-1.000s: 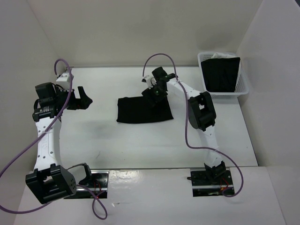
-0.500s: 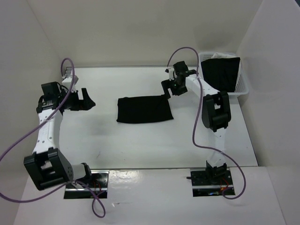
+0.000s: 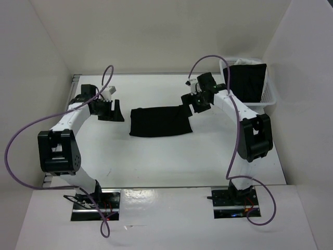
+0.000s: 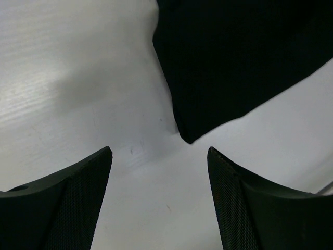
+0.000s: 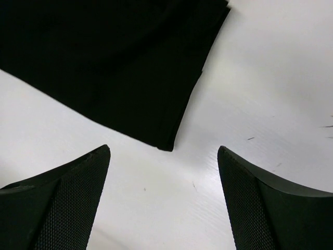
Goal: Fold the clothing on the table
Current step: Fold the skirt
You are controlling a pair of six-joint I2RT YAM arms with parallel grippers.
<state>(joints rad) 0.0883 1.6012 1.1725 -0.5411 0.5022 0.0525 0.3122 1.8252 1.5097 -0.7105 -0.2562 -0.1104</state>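
Note:
The clothing is next. Next, my right gripper closes on the near corner (image 3: 191, 131) (image 5: 166, 148) of the clothing, at the short edge closest to the white mesh basket.
The clothing (image 3: 158, 122) is a plain black piece lying flat, roughly rectangular, on the white table (image 3: 156, 161). My left gripper (image 3: 112, 110) hovers open just off its left edge. In the left wrist view a corner of the clothing (image 4: 239, 57) points down toward the gap of the left gripper (image 4: 158, 153), which holds nothing. My right gripper (image 3: 188, 101) is open at the far right corner. In the right wrist view the clothing (image 5: 104, 62) ends in a hemmed corner just ahead of the right gripper (image 5: 164, 159), with bare table between the fingers.
A white mesh basket (image 3: 269, 98) holding a black cloth (image 3: 244, 83) stands at the far right, close behind the right arm. White wall panels enclose the table on three sides. Purple cables loop off both arms.
The left arm has swung right, from the far left up to the garment's left edge. The right gripper has left the garment's top and now sits at its far right corner.

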